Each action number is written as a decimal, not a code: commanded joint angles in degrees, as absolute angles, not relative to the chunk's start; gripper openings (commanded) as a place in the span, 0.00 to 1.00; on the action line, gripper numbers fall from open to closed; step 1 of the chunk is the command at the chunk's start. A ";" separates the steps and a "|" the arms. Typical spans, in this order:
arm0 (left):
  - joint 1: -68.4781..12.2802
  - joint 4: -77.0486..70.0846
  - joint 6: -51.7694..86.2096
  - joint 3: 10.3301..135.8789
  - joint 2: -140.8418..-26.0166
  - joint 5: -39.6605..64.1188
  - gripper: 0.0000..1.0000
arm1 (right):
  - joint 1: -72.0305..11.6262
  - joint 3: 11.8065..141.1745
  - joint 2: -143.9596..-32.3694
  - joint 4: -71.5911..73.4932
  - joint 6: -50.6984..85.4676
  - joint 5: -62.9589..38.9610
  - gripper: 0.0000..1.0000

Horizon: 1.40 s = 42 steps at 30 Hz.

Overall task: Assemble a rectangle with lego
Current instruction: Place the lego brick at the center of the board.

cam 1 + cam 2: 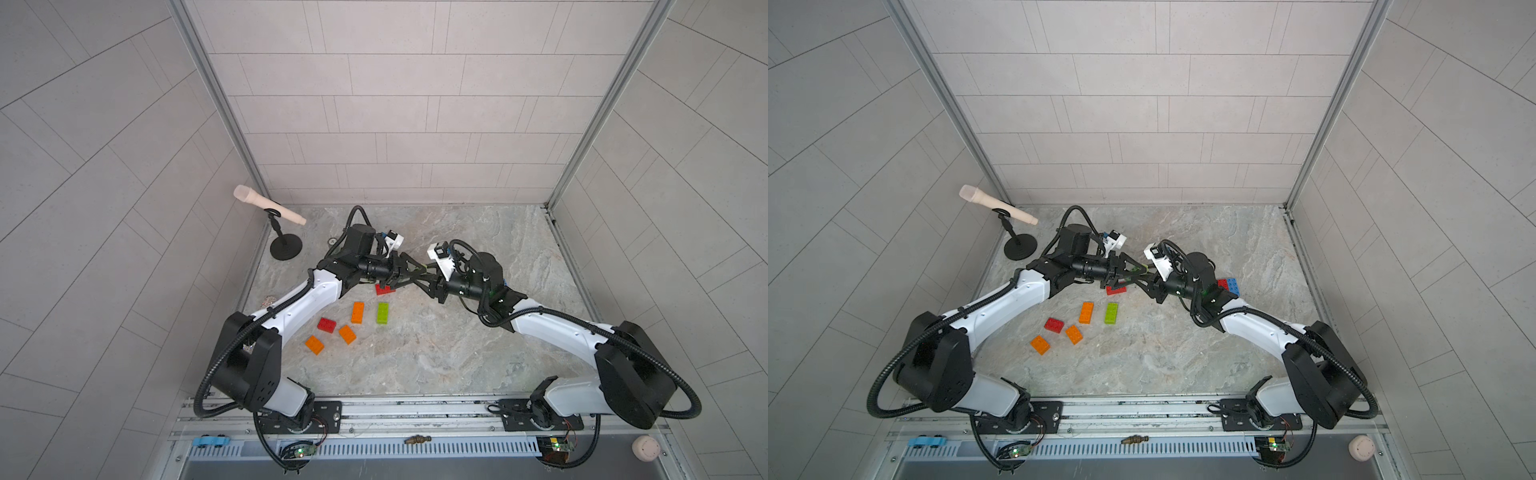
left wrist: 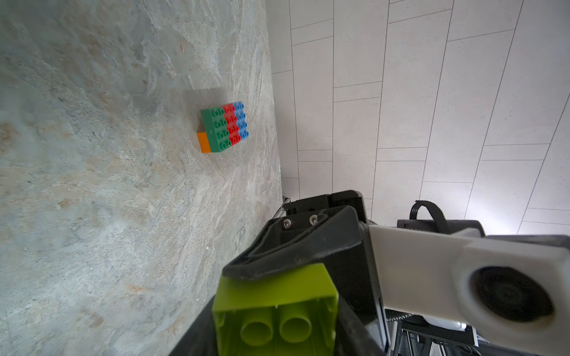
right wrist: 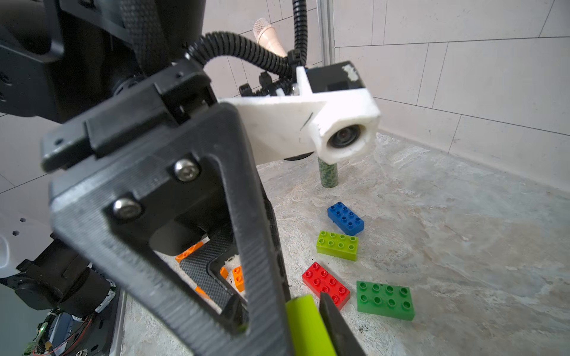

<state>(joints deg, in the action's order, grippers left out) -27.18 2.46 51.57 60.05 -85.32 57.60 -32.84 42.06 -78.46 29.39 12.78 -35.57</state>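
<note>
Next, my right gripper releases its lime brick on the bare table (image 1: 436, 307) across from the front loose lime brick. The held brick is now above the table's middle.
My left gripper (image 1: 417, 274) and right gripper (image 1: 424, 277) meet tip to tip above the table's middle, both around one lime lego brick (image 2: 274, 308). The right gripper (image 3: 311, 326) is shut on this lime brick (image 3: 308, 329). The brick also lies between the left jaws, whose grip I cannot judge. A joined block (image 2: 223, 128) of green, red and blue bricks on orange stands behind my right arm (image 1: 1229, 286). Loose lego lies below: red (image 1: 326, 324), orange (image 1: 357, 312), lime (image 1: 382, 313), more orange (image 1: 347, 334) (image 1: 314, 345). Under the left wrist lie blue (image 3: 345, 218), lime (image 3: 337, 245), red (image 3: 326, 285) and green (image 3: 385, 300) bricks.
A microphone (image 1: 270, 205) on a black stand (image 1: 286, 247) is in the back left corner. A small green cylinder (image 3: 328, 175) stands upright near it. Tiled walls close in three sides. The arms' rail (image 1: 374, 409) runs along the front.
</note>
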 commanded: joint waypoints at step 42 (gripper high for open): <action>-16.79 53.13 29.43 51.27 -68.65 -0.17 0.77 | -42.50 91.76 -122.79 -61.59 26.50 8.45 0.40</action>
<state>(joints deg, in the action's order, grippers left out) -16.49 49.30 28.05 52.27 -69.65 2.44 -42.41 91.24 -121.91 -59.83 25.98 8.16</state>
